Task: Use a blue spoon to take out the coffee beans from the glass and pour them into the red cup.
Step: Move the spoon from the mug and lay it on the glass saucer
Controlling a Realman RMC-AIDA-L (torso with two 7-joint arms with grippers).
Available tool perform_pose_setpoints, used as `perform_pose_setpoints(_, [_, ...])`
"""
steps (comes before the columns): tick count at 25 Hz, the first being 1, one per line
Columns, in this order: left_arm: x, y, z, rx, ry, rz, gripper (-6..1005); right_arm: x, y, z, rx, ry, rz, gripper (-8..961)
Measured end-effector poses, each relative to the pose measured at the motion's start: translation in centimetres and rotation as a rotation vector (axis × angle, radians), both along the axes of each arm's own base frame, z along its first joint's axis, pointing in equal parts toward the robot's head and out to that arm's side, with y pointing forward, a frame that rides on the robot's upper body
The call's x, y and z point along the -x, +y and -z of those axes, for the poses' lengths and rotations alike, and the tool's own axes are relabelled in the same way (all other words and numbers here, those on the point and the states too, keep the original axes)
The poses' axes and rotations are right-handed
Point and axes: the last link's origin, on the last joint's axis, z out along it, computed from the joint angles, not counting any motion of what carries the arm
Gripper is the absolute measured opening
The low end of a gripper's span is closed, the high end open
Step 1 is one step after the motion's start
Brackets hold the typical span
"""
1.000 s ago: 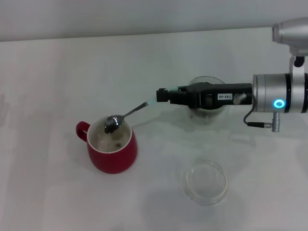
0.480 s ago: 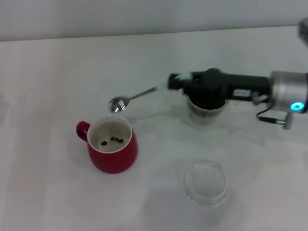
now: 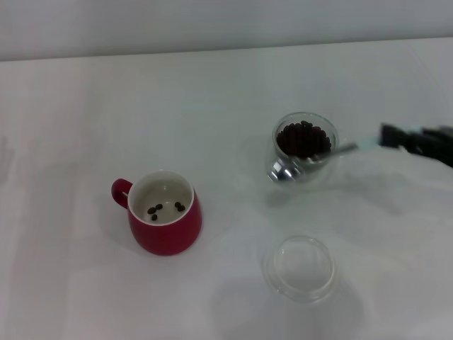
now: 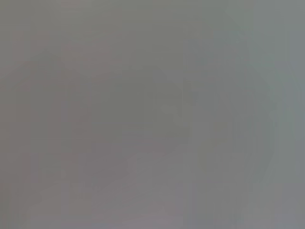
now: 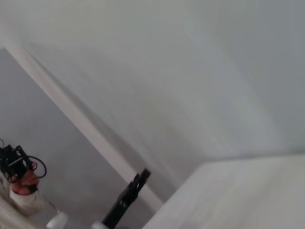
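My right gripper will set the blue spoon down across the shallow clear glass dish (image 3: 307,260), with the handle of the spoon over the rim of the dish.
The red cup (image 3: 164,212) stands left of centre with five coffee beans on its white bottom. The glass (image 3: 304,147), right of centre, is heaped with coffee beans (image 3: 303,139). My right gripper (image 3: 388,136) reaches in from the right edge, shut on the pale handle of the metal spoon (image 3: 322,156). The spoon's stem crosses the glass's near side and its metal bowl shows at the glass's lower left. I cannot tell whether the bowl is inside the glass. The left gripper is out of the head view but shows at the bottom of the right wrist view.
A shallow clear glass dish (image 3: 301,268) lies on the white table (image 3: 85,106), nearer to me than the glass. The left wrist view is a plain grey blur. The right wrist view shows wall and a table edge.
The right arm has drawn back to the right. The spoon moved from over the red cup to the glass, and its beans now lie in the cup.
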Motion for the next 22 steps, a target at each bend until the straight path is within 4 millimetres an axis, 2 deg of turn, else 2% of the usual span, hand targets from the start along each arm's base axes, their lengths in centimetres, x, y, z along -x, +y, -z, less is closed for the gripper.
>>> perform_pose_setpoints(3, [-0.1,0.2,0.0,-0.002,0.002,0.002,891,-1.7,-1.5,0.3,0.030,-0.044,0.068,199])
perform_pose_setpoints(5, [-0.2,0.4,0.0,0.000,0.001,0.004,891,-3.0,-2.7,1.6,0.074,-0.088,0.138,199])
perform_pose_setpoints(10, [-0.5,0.9,0.2,0.011,0.001,0.004,891,-3.1,-3.4,2.9,0.150,-0.112,0.147,200])
perform_pose_setpoints(15, [-0.6,1.3,0.3,0.023,0.002,0.003,891,-3.4,-3.2,4.6,0.224,-0.185,0.164,202])
perform_pose_setpoints(22, [-0.6,1.3,0.3,0.023,0.003,0.002,891,-3.6,-2.3,4.8,0.209,-0.223,0.175,203])
